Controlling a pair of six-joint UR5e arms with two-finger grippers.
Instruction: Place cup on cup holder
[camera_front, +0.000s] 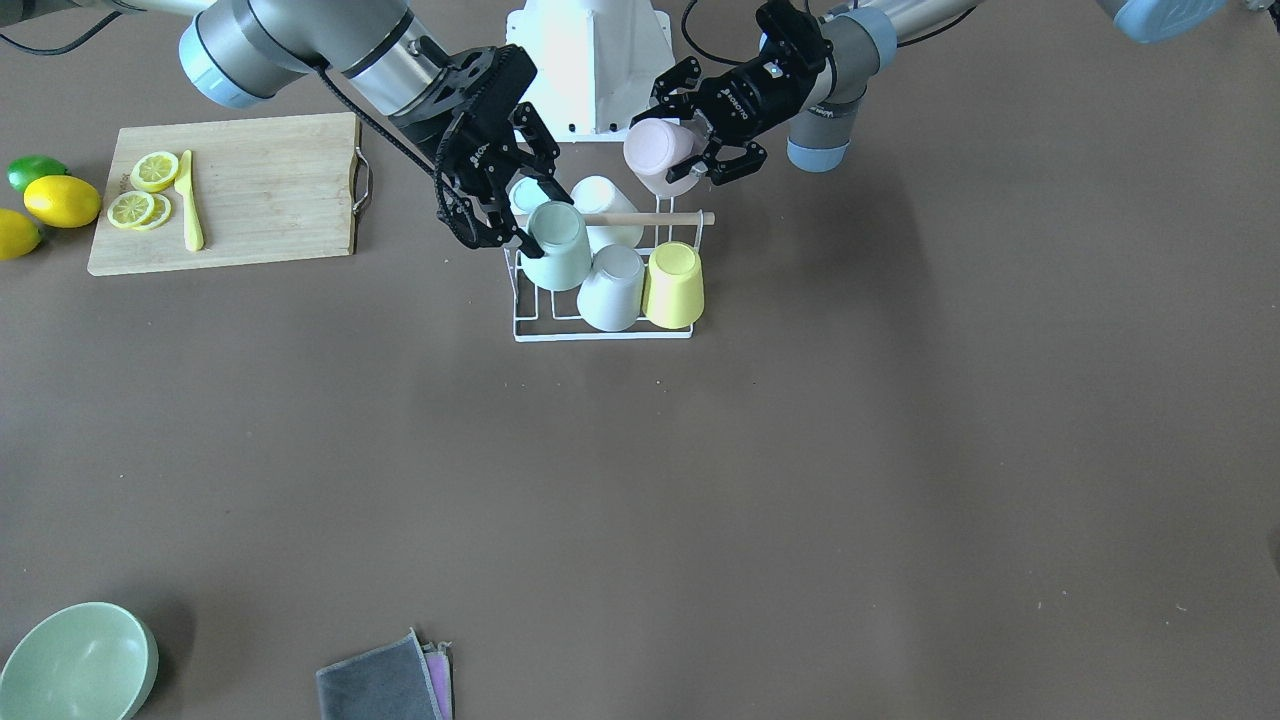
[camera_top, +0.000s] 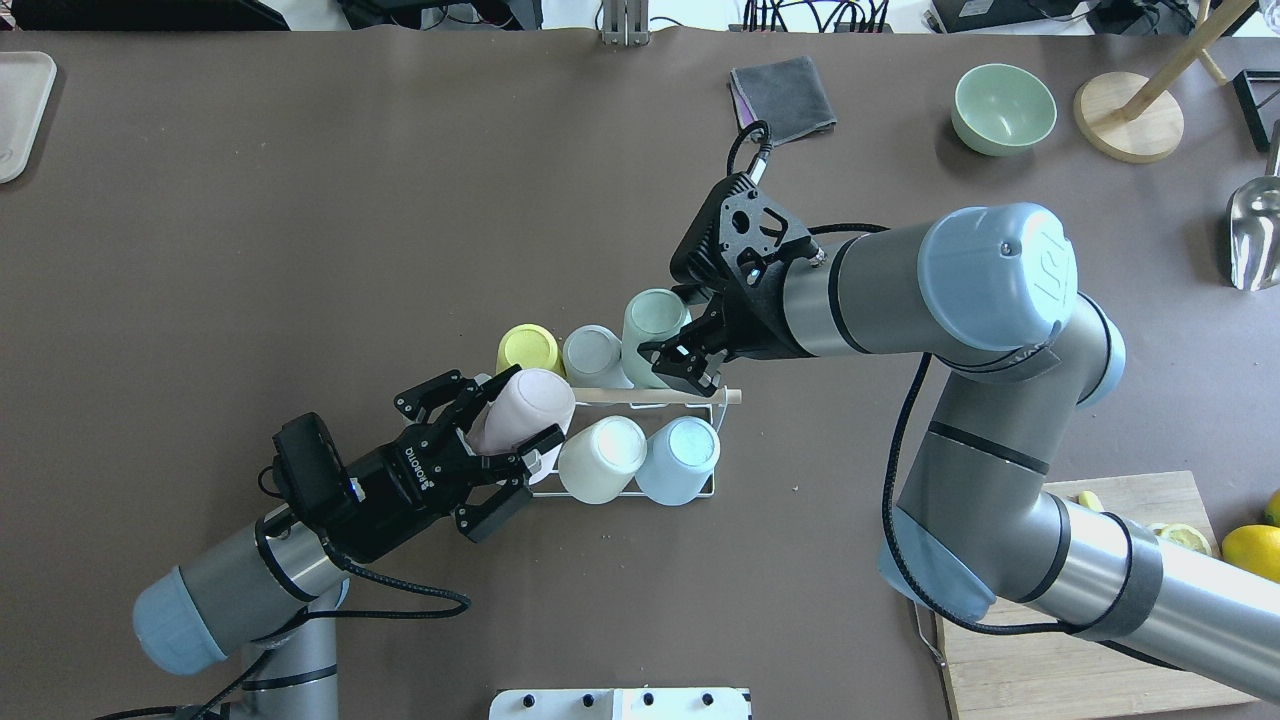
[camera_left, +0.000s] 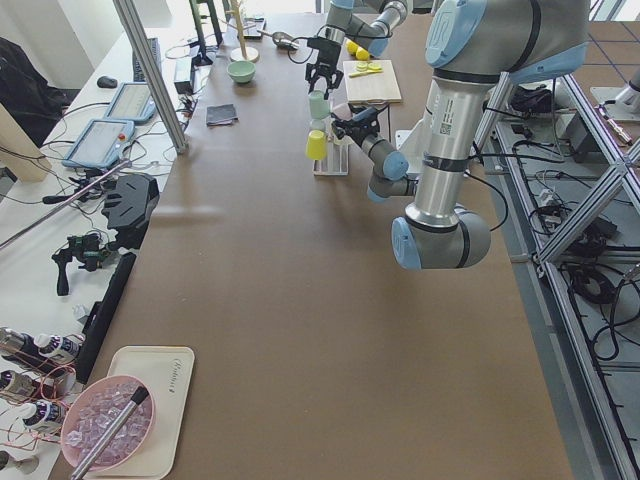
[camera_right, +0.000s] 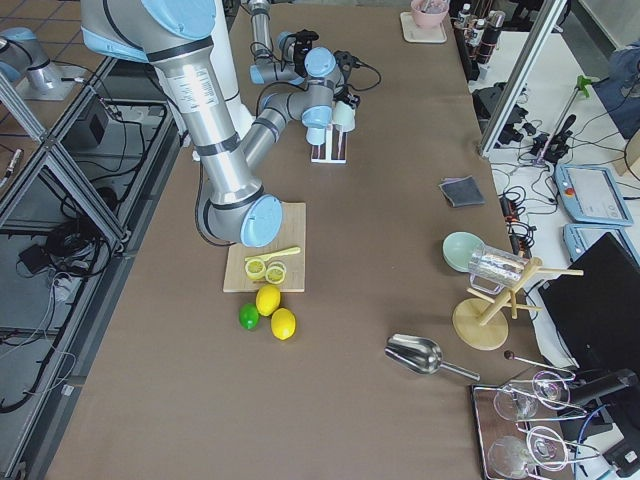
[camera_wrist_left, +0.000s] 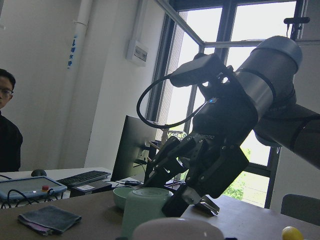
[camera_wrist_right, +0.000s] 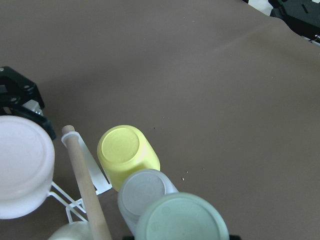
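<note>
Next, I release the pink cup from my left gripper on the cup holder (camera_front: 677, 180) beside the white cup, behind the yellow cup.
The white wire cup holder (camera_front: 600, 335) with a wooden rod (camera_front: 640, 218) stands mid-table near the robot base. Yellow (camera_front: 673, 285), grey (camera_front: 612, 290), white (camera_front: 605, 200) and light-blue (camera_front: 525, 195) cups sit upside down on it. My left gripper (camera_front: 690, 140) is shut on a pink cup (camera_front: 655, 150), which it holds tilted over the rack's end; both also show from overhead, the gripper (camera_top: 512, 415) and the cup (camera_top: 520, 408). My right gripper (camera_front: 545, 222) is shut on a sage-green cup (camera_front: 555, 250) at the rack's other end, bottom up, seen overhead (camera_top: 655, 320).
A wooden cutting board (camera_front: 230, 190) with lemon slices and a yellow knife lies on the robot's right, with lemons and a lime (camera_front: 60, 200) beside it. A green bowl (camera_front: 75, 665) and a grey cloth (camera_front: 385, 685) lie at the far edge. The robot base (camera_front: 590, 60) stands behind the rack.
</note>
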